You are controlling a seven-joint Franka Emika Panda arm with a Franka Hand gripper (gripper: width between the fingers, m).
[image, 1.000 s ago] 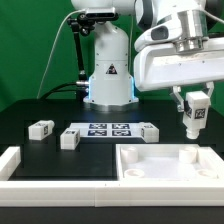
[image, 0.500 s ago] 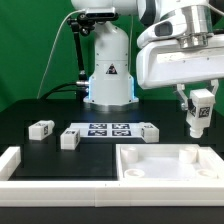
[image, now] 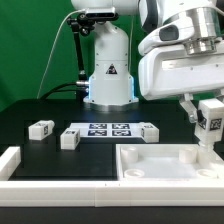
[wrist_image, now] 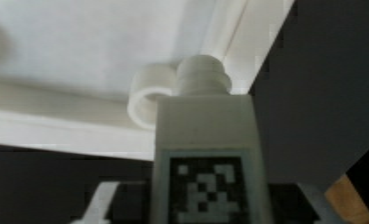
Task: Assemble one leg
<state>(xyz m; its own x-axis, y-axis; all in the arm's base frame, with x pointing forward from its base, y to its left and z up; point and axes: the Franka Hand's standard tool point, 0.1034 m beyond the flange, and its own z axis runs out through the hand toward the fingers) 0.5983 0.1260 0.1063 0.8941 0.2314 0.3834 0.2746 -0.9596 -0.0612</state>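
Observation:
Next, my gripper lets go of the leg standing in the tray-like piece's front corner hole (image: 207,173) (wrist_image: 156,83), just below where the leg hangs.
My gripper (image: 206,110) is shut on a leg (image: 209,122), a small white block with a black-and-white tag on its face. It hangs tilted over the near right corner of the large white tray-like piece (image: 150,165). In the wrist view the leg (wrist_image: 206,150) fills the middle, its tip close to a rounded corner recess (wrist_image: 154,85) of the tray-like piece (wrist_image: 92,60); I cannot tell whether they touch. Three other legs lie on the table: (image: 41,128), (image: 69,139), (image: 149,133).
The marker board (image: 108,130) lies on the black table in front of the robot base (image: 108,75). A white rail (image: 12,165) runs along the exterior view's left and front edges.
The gripper with the leg has moved toward the exterior view's right and down, and the leg has tilted, now over the tray-like piece's near right corner.

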